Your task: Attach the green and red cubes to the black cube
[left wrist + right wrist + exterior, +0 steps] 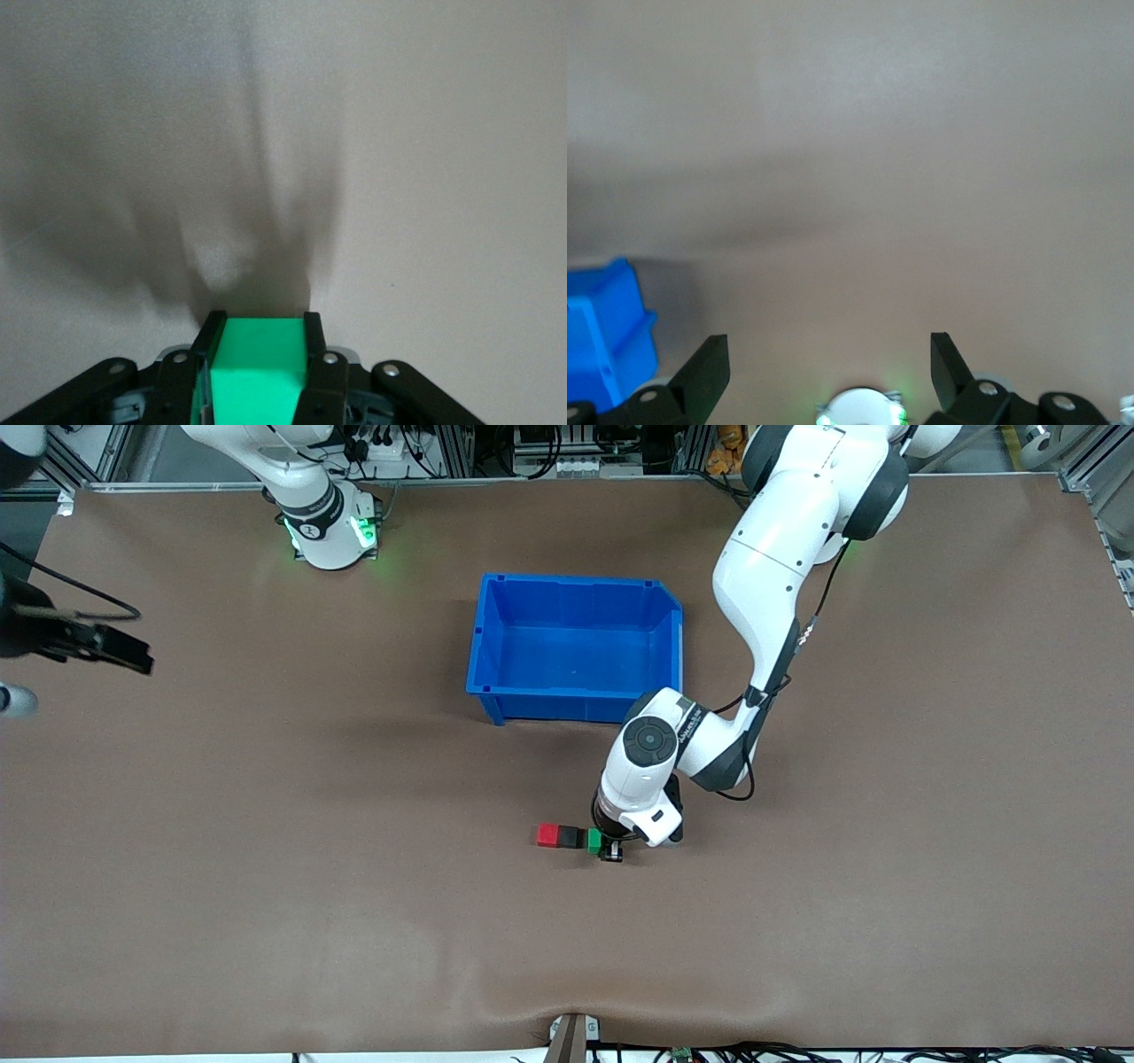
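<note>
Next, I release the green cube with my left gripper against the black cube's side opposite the red cube (586, 839), on the table.
The red cube (547, 834), the black cube (570, 837) and the green cube (594, 841) stand in one row on the table, the red and black ones touching and the green one a small gap away, with the black one in the middle. My left gripper (609, 849) is down at the row's end toward the left arm's side, shut on the green cube. In the left wrist view the green cube (259, 367) fills the gap of the left gripper (262, 322). My right gripper (124, 654) waits, open and empty, over the right arm's end of the table; it also shows in the right wrist view (828, 341).
An empty blue bin (576, 584) stands farther from the front camera than the cubes, mid-table; its corner shows in the right wrist view (602, 345). The left arm's forearm (762, 593) reaches over the table beside the bin. Brown table surface surrounds the cubes.
</note>
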`<state>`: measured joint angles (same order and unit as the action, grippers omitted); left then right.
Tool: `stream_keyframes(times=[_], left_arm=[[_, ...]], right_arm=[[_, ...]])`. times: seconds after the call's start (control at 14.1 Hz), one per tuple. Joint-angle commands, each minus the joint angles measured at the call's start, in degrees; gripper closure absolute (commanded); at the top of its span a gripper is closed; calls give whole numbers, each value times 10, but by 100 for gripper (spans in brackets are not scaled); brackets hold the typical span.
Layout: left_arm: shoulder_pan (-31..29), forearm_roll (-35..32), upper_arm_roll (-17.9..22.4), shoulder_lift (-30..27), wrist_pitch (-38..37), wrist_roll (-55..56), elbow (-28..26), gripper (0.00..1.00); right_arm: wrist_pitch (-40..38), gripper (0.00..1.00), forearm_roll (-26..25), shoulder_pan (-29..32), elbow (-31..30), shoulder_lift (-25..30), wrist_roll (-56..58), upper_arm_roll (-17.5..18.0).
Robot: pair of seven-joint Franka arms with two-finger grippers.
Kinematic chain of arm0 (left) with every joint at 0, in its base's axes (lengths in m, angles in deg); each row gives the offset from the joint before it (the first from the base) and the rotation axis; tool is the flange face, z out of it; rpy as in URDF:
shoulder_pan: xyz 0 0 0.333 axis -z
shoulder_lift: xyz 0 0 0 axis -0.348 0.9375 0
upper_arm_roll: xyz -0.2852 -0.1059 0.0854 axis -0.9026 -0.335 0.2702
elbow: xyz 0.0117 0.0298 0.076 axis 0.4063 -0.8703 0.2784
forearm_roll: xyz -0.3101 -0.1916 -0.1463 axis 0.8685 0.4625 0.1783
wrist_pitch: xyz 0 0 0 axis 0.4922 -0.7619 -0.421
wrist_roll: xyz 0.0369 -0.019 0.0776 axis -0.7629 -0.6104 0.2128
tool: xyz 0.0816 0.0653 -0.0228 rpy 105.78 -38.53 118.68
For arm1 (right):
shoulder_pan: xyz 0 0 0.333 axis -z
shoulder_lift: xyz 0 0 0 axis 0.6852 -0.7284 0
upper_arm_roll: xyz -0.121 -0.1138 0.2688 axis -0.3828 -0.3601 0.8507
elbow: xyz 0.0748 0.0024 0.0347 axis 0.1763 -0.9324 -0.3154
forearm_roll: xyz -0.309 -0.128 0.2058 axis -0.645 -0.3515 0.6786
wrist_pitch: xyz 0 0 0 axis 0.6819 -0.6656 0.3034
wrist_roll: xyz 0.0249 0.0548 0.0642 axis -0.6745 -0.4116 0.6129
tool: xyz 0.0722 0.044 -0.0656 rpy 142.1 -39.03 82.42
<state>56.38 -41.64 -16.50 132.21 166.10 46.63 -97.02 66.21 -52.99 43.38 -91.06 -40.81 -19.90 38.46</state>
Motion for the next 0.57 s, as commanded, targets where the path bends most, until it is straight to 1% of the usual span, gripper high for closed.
stream_keyframes(times=[0.0, 0.07, 0.28, 0.35, 0.42, 0.49], left_arm=[[8, 6, 2, 14, -12, -14, 19, 100], [8, 7, 2, 14, -12, -17, 19, 100], [9, 6, 2, 14, -3, -18, 20, 100], [10, 6, 2, 14, 0, -18, 20, 100], [13, 6, 2, 14, 2, -18, 21, 100], [13, 6, 2, 14, 6, -18, 21, 100]], right_arm=[[11, 0, 40, -11, -98, 75, 44, -35], [20, 0, 40, -18, -130, 96, 44, -39], [127, 0, 40, -24, -247, 171, 41, -39], [128, 0, 37, -23, -236, 169, 40, -40], [122, 0, 34, -20, -188, 155, 47, -47], [92, 0, 30, -25, -127, 132, 43, -57]])
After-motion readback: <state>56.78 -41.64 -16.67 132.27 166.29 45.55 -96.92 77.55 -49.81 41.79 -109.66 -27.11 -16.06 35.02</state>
